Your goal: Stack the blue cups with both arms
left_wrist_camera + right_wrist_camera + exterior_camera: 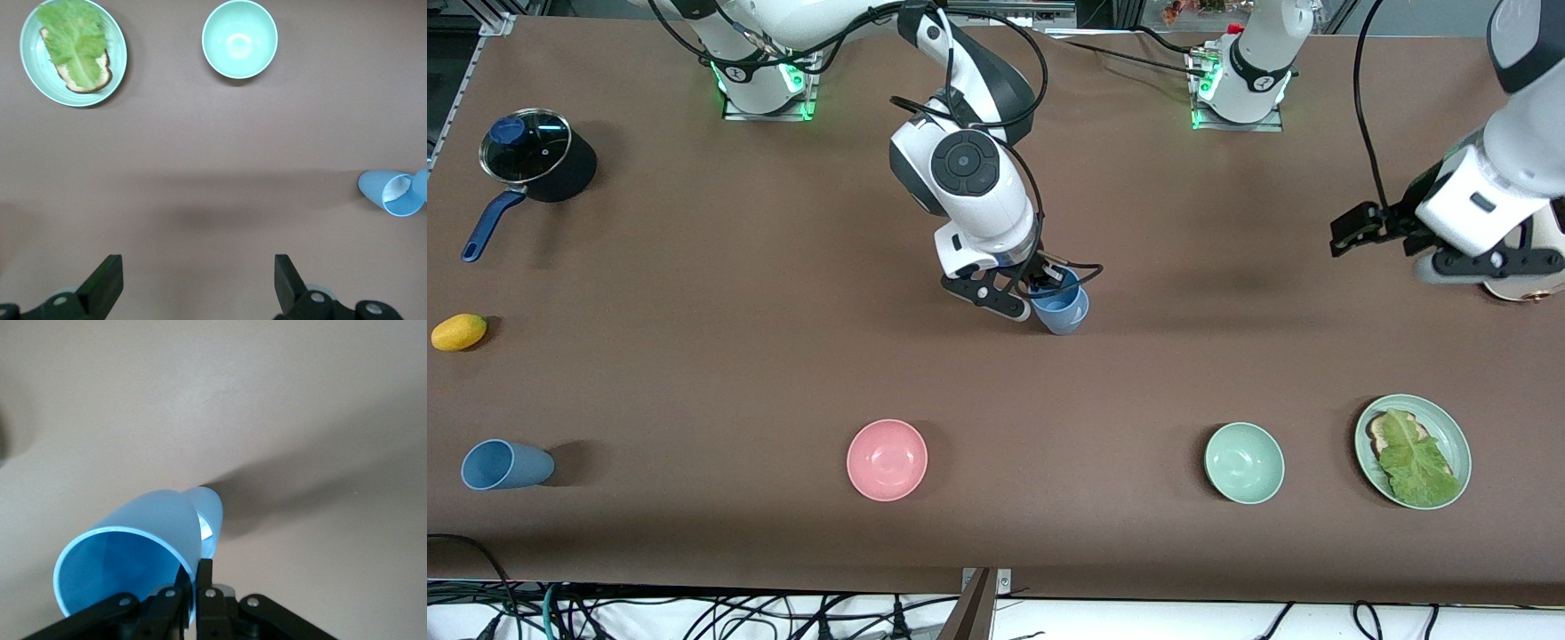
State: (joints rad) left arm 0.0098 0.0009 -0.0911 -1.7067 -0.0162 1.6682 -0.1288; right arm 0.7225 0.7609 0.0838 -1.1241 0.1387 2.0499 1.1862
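My right gripper needs to release the bright blue cup inside the upright grey-blue cup [1069,298] [200,525] in the middle of the table.
My right gripper [1047,283] is shut on the rim of a bright blue cup [133,547] at mid-table. It holds the cup mouth-up at the mouth of a duller grey-blue cup [1064,316], which stands upright; how far in it sits is hidden. The grey-blue cup's whitish inside shows in the left wrist view [393,193] and peeks past the held cup in the right wrist view [211,513]. A further blue cup [505,464] stands upright toward the right arm's end. My left gripper [1347,233] [198,283] waits open and empty over the table's left-arm end.
A pink bowl [887,460] and a pale green bowl [1244,462] [239,39] sit nearer the front camera. A green plate [1458,436] [117,47] holds toast and lettuce. A lidded pot [534,156] and a yellow fruit [459,332] are toward the right arm's end.
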